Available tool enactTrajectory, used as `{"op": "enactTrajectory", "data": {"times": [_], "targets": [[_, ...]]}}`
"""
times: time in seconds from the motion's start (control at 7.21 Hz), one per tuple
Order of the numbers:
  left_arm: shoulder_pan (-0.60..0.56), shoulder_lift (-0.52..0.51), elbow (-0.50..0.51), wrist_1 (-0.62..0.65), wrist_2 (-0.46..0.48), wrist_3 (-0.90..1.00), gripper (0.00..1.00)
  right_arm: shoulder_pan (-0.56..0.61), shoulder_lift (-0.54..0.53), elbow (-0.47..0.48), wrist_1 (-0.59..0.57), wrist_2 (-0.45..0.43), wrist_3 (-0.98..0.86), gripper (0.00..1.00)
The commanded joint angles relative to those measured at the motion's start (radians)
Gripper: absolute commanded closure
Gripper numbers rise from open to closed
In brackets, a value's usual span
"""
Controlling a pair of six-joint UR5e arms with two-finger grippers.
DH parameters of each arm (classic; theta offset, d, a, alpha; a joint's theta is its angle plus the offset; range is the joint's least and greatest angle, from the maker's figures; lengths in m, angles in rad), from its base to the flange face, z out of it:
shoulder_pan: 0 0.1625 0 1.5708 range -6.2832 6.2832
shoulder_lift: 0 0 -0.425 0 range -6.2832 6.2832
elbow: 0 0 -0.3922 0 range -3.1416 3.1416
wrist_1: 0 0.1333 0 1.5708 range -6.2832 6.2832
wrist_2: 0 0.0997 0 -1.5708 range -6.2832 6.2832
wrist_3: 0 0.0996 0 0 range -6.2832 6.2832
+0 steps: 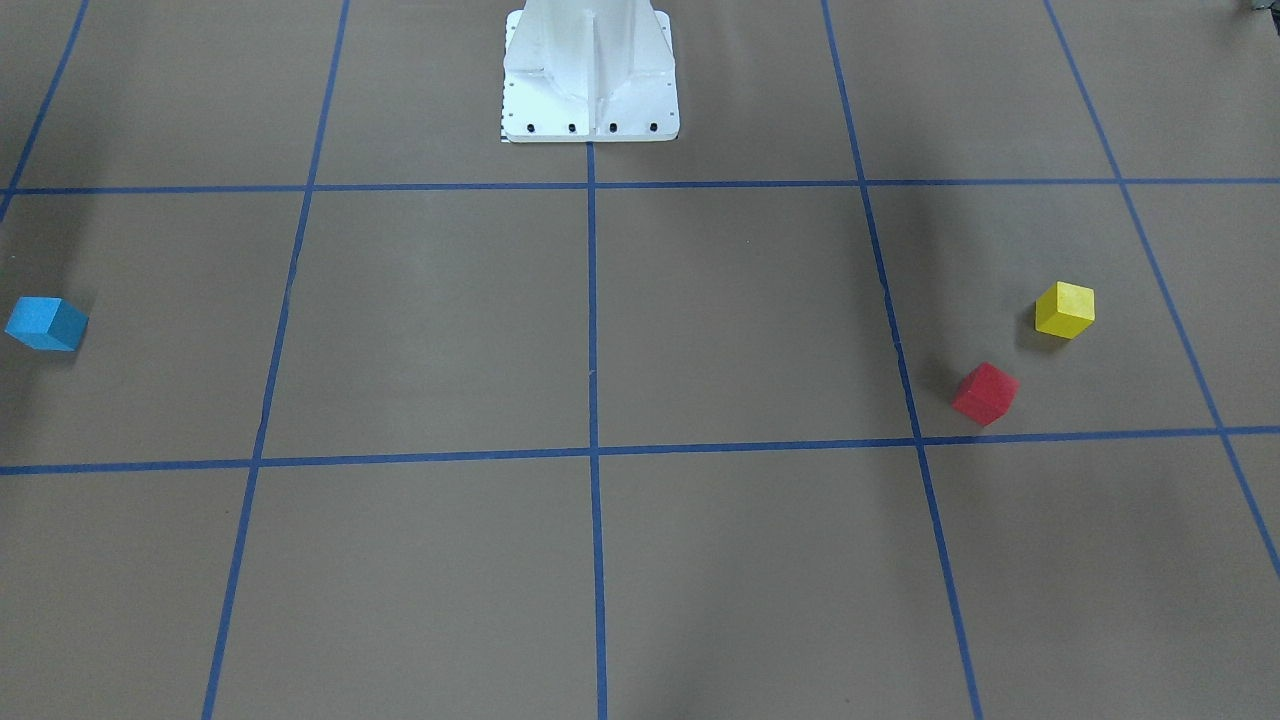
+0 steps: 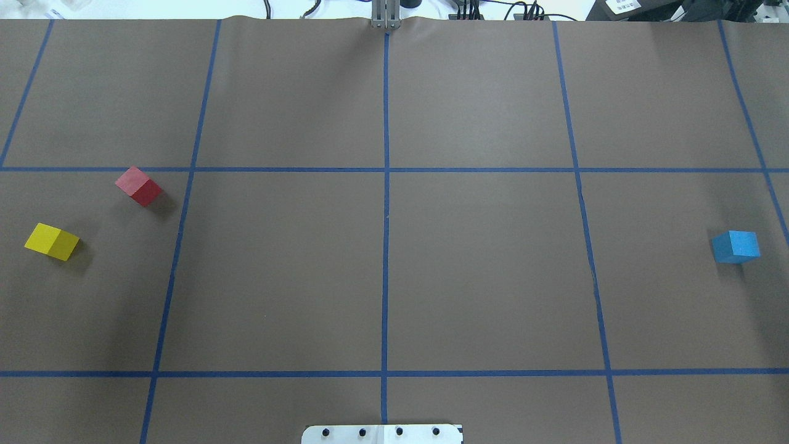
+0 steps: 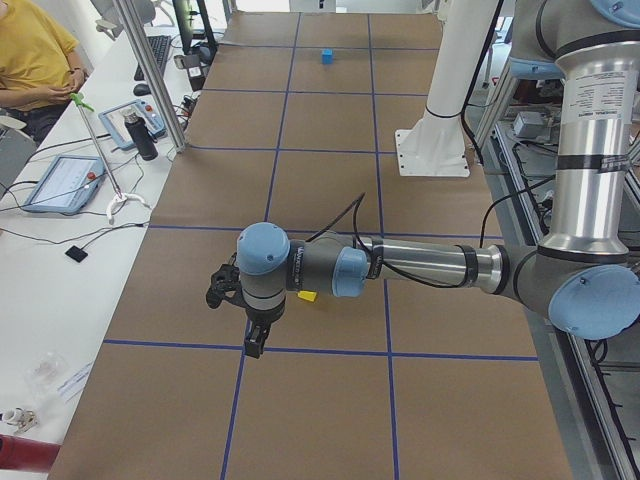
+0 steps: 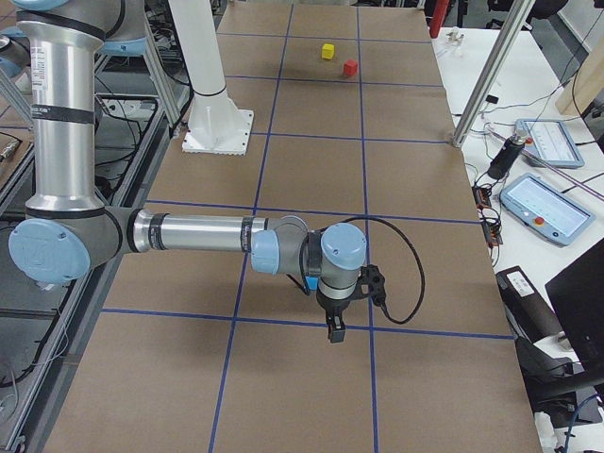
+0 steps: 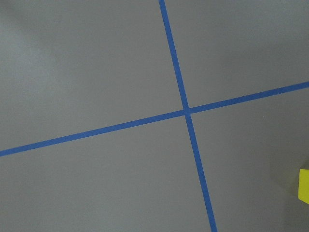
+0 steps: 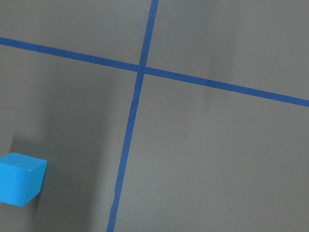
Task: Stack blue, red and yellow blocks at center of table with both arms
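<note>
The blue block lies far from the red and yellow blocks, and next I need to move my right gripper to it and close on the blue block's opposite sides (image 1: 48, 323) (image 6: 21, 180).
The blue block (image 2: 735, 246) lies alone at the table's right end; it also shows in the front view (image 1: 47, 323) and at the lower left of the right wrist view (image 6: 19, 179). The red block (image 2: 138, 185) and the yellow block (image 2: 52, 241) lie apart at the left end; the yellow block's edge shows in the left wrist view (image 5: 304, 192). My left gripper (image 3: 255, 340) hangs above the table near the yellow block (image 3: 308, 296). My right gripper (image 4: 335, 330) hangs over the right end. Both show only in side views, so I cannot tell whether they are open or shut.
Blue tape lines divide the brown table into a grid. The white robot pedestal (image 2: 382, 433) stands at the near edge. A seated person (image 3: 35, 55) and tablets (image 3: 65, 183) are on the side bench beyond the table; another tablet (image 4: 547, 208) lies there too.
</note>
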Motion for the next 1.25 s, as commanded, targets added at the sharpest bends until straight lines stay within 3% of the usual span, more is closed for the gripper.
{"op": "enactTrajectory", "data": {"times": [0.0, 0.28, 0.42, 0.56, 0.69, 0.97, 1.11], "targets": [[0.0, -0.009, -0.03, 0.002, 0.0, -0.007, 0.0, 0.0, 0.009, 0.026, 0.001, 0.0, 0.003, 0.0], [0.0, -0.008, -0.057, -0.054, 0.003, -0.004, 0.0, -0.006, 0.05, 0.044, 0.004, 0.002, 0.003, 0.0], [0.0, -0.014, -0.052, -0.131, 0.006, -0.005, 0.0, -0.006, 0.044, 0.062, 0.082, 0.006, 0.009, 0.0], [0.0, -0.014, -0.044, -0.239, 0.006, -0.017, 0.0, -0.02, 0.038, 0.06, 0.117, 0.026, 0.012, 0.0], [0.034, -0.061, -0.043, -0.242, -0.001, -0.103, 0.0, -0.04, 0.038, 0.063, 0.122, 0.094, 0.068, 0.0], [0.061, -0.063, -0.043, -0.256, -0.001, -0.168, 0.0, -0.116, 0.009, 0.128, 0.15, 0.107, 0.33, 0.0], [0.062, -0.063, -0.044, -0.257, -0.001, -0.168, 0.0, -0.17, -0.05, 0.132, 0.313, 0.095, 0.489, 0.01]]}}
